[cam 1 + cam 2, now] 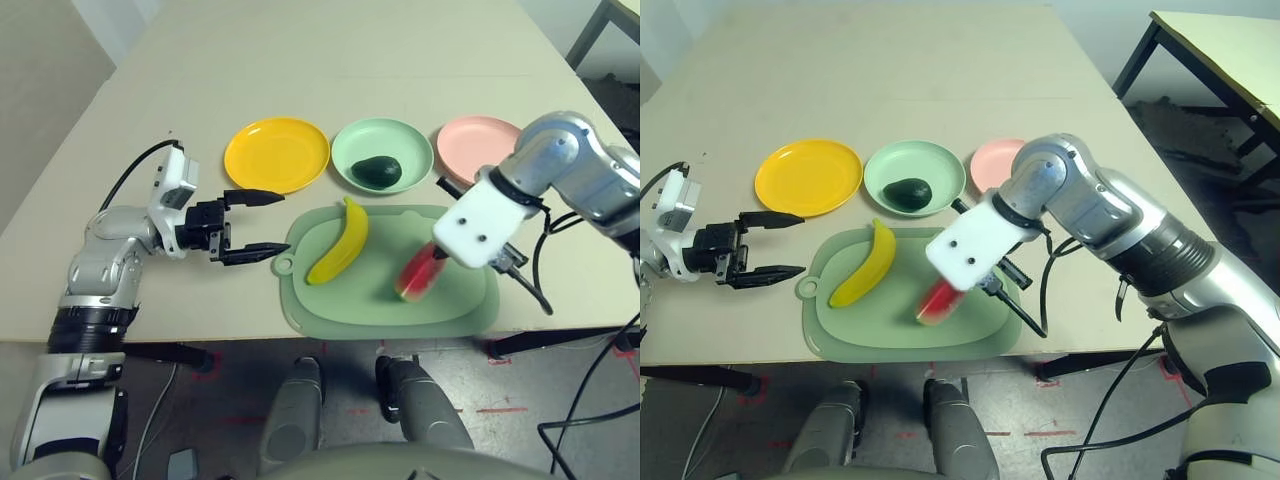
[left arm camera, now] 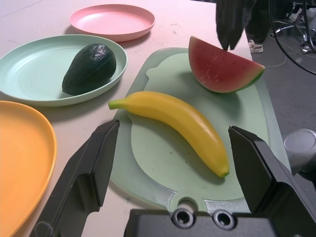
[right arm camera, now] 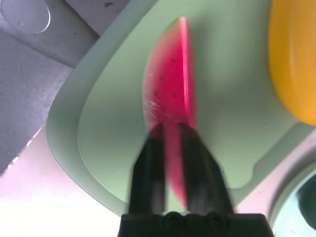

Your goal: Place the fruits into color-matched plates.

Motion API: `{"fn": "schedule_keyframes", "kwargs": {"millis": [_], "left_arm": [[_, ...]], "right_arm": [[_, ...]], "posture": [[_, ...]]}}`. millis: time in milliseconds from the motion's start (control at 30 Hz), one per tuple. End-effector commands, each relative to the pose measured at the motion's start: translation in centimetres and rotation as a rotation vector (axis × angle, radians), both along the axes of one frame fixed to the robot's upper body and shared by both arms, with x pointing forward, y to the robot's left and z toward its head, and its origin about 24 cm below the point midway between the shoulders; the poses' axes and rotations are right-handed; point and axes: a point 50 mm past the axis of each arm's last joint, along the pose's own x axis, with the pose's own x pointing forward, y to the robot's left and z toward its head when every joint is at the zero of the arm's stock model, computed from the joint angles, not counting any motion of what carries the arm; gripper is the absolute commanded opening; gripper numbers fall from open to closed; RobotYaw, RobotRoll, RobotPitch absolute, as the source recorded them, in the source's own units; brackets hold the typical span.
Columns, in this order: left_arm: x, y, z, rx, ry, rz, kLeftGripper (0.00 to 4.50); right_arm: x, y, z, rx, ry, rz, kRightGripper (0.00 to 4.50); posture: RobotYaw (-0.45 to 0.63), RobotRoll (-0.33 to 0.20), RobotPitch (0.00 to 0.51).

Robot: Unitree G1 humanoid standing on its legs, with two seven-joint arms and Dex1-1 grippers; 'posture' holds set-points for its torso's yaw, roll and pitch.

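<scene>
Next, my right gripper opens wide and takes the wedge around its thick body (image 2: 217, 75) before carrying it, since its fingers pinch only the watermelon wedge's thin upper edge.
The yellow banana (image 1: 338, 242) and the watermelon wedge (image 1: 420, 272) lie on the mint green cutting board (image 1: 380, 305). Further back stands the green plate (image 1: 350, 145), with the dark avocado (image 1: 377, 171) in it. To its left is the yellow plate (image 1: 275, 155) and to its right the pink plate (image 1: 470, 140), both bare. From above, my right gripper (image 3: 170, 131) comes down on the wedge (image 3: 168, 84), its fingers closed on the thin upper edge. Left of the board, my left gripper (image 1: 285, 222) hovers open over the table and points at the banana (image 2: 177, 123).
The board takes up the near middle of the beige table (image 1: 200, 80), close to the front edge. A black cable (image 1: 535, 275) hangs off my right wrist just right of the board. Bare tabletop stretches behind the plates and to the far left.
</scene>
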Motion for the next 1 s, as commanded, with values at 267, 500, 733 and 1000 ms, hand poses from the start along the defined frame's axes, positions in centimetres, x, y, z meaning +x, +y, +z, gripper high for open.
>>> {"fn": "schedule_keyframes", "kwargs": {"millis": [267,500,733,1000], "left_arm": [[-0.3,0.0,0.0,0.036,0.007,-0.004,4.5],[-0.1,0.2,0.0,0.043,0.006,0.0,4.5],[0.0,0.2,-0.1,0.048,0.003,-0.003,4.5],[-0.2,0.4,-0.2,0.047,0.0,0.004,4.5]], "right_arm": [[-0.4,0.3,-0.3,-0.007,0.006,0.023,4.48],[-0.7,0.0,0.4,-0.017,0.004,0.014,4.48],[-0.4,0.9,1.2,0.028,-0.02,0.033,4.48],[0.3,2.4,-0.6,0.112,-0.038,0.027,4.48]], "posture": [[0.0,0.0,0.184],[-0.01,0.0,0.179],[-0.01,0.0,0.173],[0.0,0.0,0.174]]}}
